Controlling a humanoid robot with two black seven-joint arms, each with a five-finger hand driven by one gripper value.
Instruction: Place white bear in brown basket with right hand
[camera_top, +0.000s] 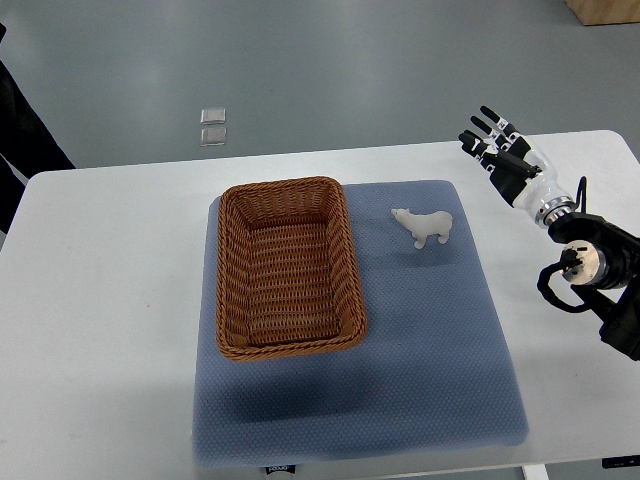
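The robot's right gripper needs to close on the rear end of the white bear (442, 223), leaving the bear's head free toward the brown basket.
A small white bear (424, 226) stands on the blue mat (430, 330), just right of the brown wicker basket (288, 268). The basket holds nothing. My right hand (496, 148) hovers at the table's far right, up and to the right of the bear and clear of it. Its fingers are spread and hold nothing. The black forearm reaches back to the picture's right edge. The left arm does not show.
The mat lies on a white table (100, 300) whose far edge runs behind the basket. Two small clear squares (212, 127) lie on the grey floor beyond. A dark shape (20, 130) stands at the left edge.
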